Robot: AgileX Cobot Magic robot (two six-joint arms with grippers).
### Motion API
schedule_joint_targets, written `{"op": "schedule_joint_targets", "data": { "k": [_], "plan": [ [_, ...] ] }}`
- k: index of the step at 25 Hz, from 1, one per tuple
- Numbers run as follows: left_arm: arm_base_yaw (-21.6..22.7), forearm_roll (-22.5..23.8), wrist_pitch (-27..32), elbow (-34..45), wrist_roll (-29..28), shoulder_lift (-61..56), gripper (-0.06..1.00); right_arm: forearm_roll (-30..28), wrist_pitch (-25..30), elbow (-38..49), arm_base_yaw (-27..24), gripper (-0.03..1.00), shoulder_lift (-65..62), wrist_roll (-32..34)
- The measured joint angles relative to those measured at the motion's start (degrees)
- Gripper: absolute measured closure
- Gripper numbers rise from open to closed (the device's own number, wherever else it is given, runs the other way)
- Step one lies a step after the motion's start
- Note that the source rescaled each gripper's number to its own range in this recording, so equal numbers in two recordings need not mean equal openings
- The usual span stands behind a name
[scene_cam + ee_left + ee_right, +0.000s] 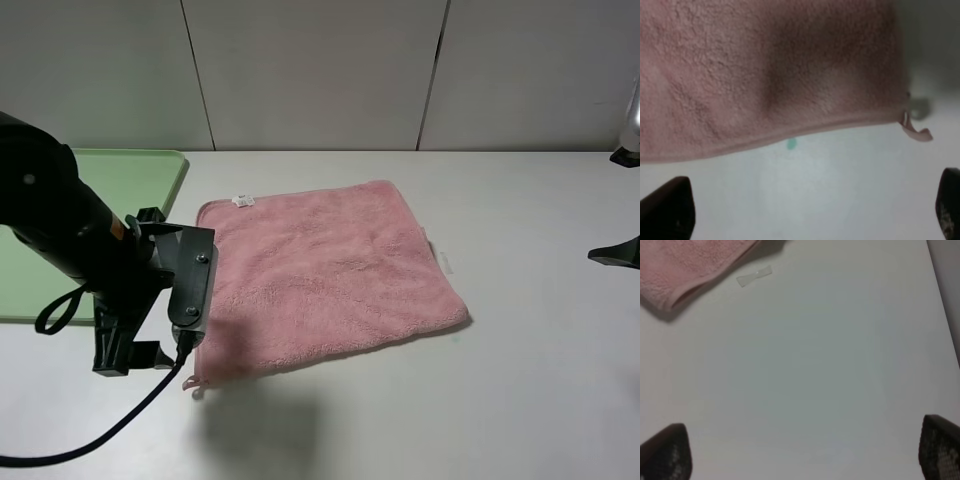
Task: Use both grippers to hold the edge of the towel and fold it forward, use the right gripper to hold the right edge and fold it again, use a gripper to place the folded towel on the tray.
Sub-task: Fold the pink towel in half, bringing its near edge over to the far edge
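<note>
Next, I move my left gripper next to the towel's near corner [207, 377] [892, 111] beside the corner loop and close it there, ready to fold the towel forward.
The pink towel [330, 275] lies flat in the middle of the white table, with a white label [241, 200] at its far left corner. My left gripper [137, 357] hovers at the towel's near left corner. In the left wrist view its fingers [665, 210] stand wide apart over bare table, just short of the towel's hem [790, 132] and corner loop [917, 132]. My right gripper [802, 455] is open and empty over bare table, well to the right of the towel's near right corner [670, 290]. The light-green tray [120, 175] sits at the far left, partly behind the left arm.
A small clear strip [754, 276] lies on the table beside the towel's right edge. A teal dot [791, 144] marks the table near the hem. A black cable [90, 445] trails from the left arm across the front left. Pale wall panels stand behind the table.
</note>
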Motion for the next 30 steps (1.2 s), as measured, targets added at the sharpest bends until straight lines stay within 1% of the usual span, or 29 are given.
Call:
{"op": "schedule_joint_targets", "data": {
  "k": [10,17,19,21,25,27,30],
  "plan": [
    [0.0,0.0,-3.77,-0.02,0.82,2.98,0.0,0.17,-0.02,0.0,0.0,-0.03,0.0,0.0],
    [-0.02,0.0,-4.38,-0.02,1.62,5.35,0.0,0.17,-0.06,0.0,0.0,-0.03,0.0,0.0],
    [-0.7,0.05,-4.31,-0.02,2.13,5.57,0.0,0.17,-0.06,0.0,0.0,-0.03,0.0,0.0],
    [-2.64,0.16,-4.18,-0.02,2.62,5.84,0.0,0.17,-0.13,0.0,0.0,-0.03,0.0,0.0],
    [-9.09,0.16,-4.37,-0.02,3.67,5.95,0.01,0.17,-0.19,0.0,0.0,-0.03,0.0,0.0],
    [-12.11,0.16,-5.11,-0.02,3.79,5.95,0.03,0.17,-0.19,0.0,0.0,-0.03,0.0,0.0],
    [-14.48,0.11,-6.63,-0.02,3.85,5.95,0.09,0.17,-0.19,0.0,0.0,-0.03,0.0,0.06]
  ]
}}
